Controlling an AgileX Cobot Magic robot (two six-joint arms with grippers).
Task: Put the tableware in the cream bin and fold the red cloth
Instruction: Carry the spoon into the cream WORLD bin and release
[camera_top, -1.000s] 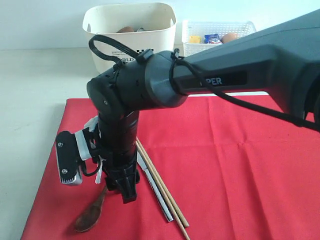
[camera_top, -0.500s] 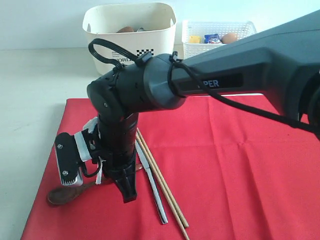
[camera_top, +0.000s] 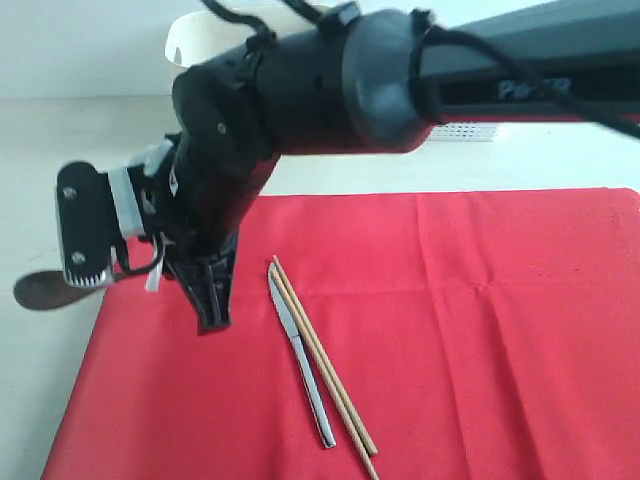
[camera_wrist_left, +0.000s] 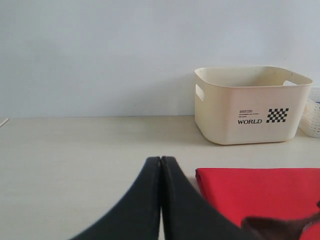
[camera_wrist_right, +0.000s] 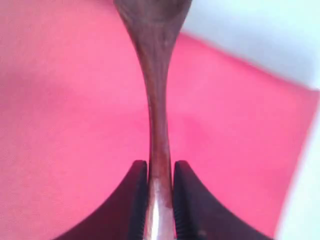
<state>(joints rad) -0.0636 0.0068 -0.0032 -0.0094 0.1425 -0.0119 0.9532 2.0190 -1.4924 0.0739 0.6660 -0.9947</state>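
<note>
My right gripper is going to let go of the dark wooden spoon inside the cream bin (camera_top: 251, 59), around the middle of the bin's opening. The spoon is now held over the red cloth.
My right gripper (camera_wrist_right: 160, 167) is shut on the handle of the dark wooden spoon (camera_wrist_right: 154, 75) and holds it in the air over the red cloth (camera_wrist_right: 60, 125). In the exterior view that gripper (camera_top: 212, 312) hangs above the cloth's (camera_top: 450, 320) left part, and the spoon's bowl (camera_top: 38, 290) sticks out past the cloth's left edge. A silver knife (camera_top: 300, 365) and wooden chopsticks (camera_top: 325, 365) lie side by side on the cloth. The arm hides most of the cream bin (camera_top: 185, 40); the left wrist view shows the bin (camera_wrist_left: 250, 107) whole. My left gripper (camera_wrist_left: 161, 161) is shut and empty.
A strip of the white lattice basket (camera_top: 470, 131) shows under the right arm at the back, and its edge (camera_wrist_left: 312, 117) stands beside the cream bin. Pale tabletop (camera_wrist_left: 75, 160) surrounds the cloth. The right arm's bulk (camera_top: 330, 80) spans the upper exterior view.
My right gripper closed on the spoon's handle, swung the spoon round to the left, then lifted it off the cloth. The knife's near end shifted a little to the left, and the chopsticks stayed put.
</note>
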